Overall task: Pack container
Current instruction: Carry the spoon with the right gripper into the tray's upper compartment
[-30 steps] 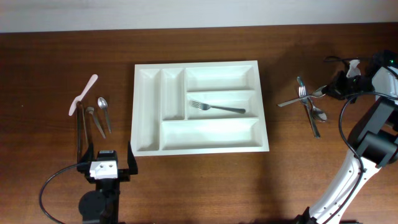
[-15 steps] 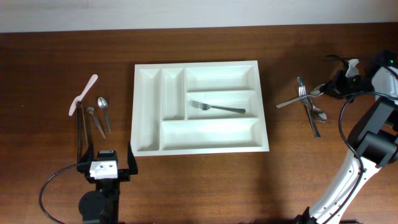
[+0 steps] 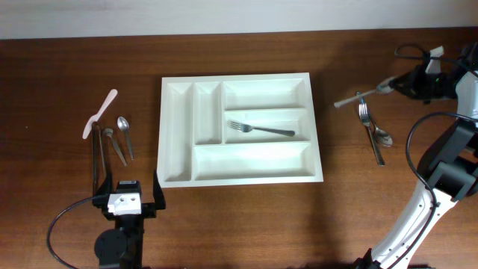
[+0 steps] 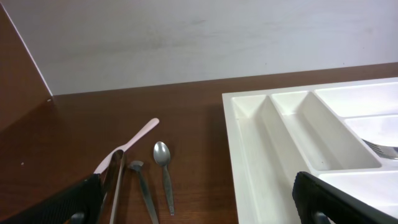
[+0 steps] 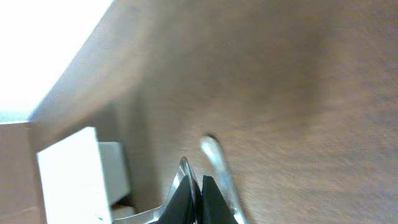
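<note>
My right gripper needs to release the silver utensil in the empty tray compartment [image 3: 261,100] behind the silver fork.
A white cutlery tray [image 3: 237,77] lies mid-table with a silver fork [image 3: 261,129] in its middle right compartment. My right gripper [image 3: 399,84] is shut on one end of a silver utensil [image 3: 362,95] and holds it above the table, right of the tray. In the right wrist view the shut jaws [image 5: 200,186] pinch the shiny metal [image 5: 149,214], with the tray's corner [image 5: 68,168] to the left. My left gripper [image 3: 127,190] is open and empty near the front left edge, and its fingers frame the left wrist view [image 4: 199,211].
A fork [image 3: 364,112] and a spoon [image 3: 382,137] lie on the table below the right gripper. Left of the tray lie a pink utensil [image 3: 100,114], a spoon [image 3: 125,134], another silver piece [image 3: 113,146] and a long dark one [image 3: 95,161].
My right gripper has lifted the silver utensil off the pile at the right and carried it up and toward the back. The left arm has not moved.
</note>
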Controlling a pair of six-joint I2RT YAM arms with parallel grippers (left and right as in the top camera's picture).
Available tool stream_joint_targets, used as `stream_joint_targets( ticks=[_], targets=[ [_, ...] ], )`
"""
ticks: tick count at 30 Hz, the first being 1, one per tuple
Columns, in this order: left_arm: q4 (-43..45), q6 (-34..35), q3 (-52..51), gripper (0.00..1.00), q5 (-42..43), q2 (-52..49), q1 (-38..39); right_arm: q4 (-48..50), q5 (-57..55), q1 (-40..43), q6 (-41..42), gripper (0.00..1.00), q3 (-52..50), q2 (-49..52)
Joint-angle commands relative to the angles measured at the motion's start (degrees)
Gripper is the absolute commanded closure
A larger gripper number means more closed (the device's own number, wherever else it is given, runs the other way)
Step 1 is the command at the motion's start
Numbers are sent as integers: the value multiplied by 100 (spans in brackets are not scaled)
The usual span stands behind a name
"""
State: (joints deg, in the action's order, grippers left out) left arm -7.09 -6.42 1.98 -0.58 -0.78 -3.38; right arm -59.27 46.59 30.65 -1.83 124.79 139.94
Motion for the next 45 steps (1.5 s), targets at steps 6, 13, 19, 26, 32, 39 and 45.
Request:
stream_joint_targets(
  ticks=[6, 13, 19, 26, 32, 39, 45],
  targets=[
    [17, -13, -39, 1, 66, 48, 24, 20, 1325, -361, -87, 96, 769, 35],
    [17, -13, -39, 1, 66, 48, 24, 310, 1252, -1226, 70, 96, 1091, 35],
    [20, -13, -39, 1, 66, 48, 24, 605, 407, -2044, 415, 96, 1091, 35],
    [20, -13, -39, 1, 66, 48, 24, 964, -796, -2752, 1462, 96, 1088, 37],
    [17, -13, -39, 1, 66, 48, 24, 1108, -2393, -3324, 2949, 96, 1086, 35],
    [17, -13, -39, 1, 66, 48, 24, 1001, -3340, -3919, 3814, 96, 1086, 37],
    [17, -13, -39, 1, 66, 48, 24, 352, -3893, -4166, 3897, 96, 1086, 37]
  ],
)
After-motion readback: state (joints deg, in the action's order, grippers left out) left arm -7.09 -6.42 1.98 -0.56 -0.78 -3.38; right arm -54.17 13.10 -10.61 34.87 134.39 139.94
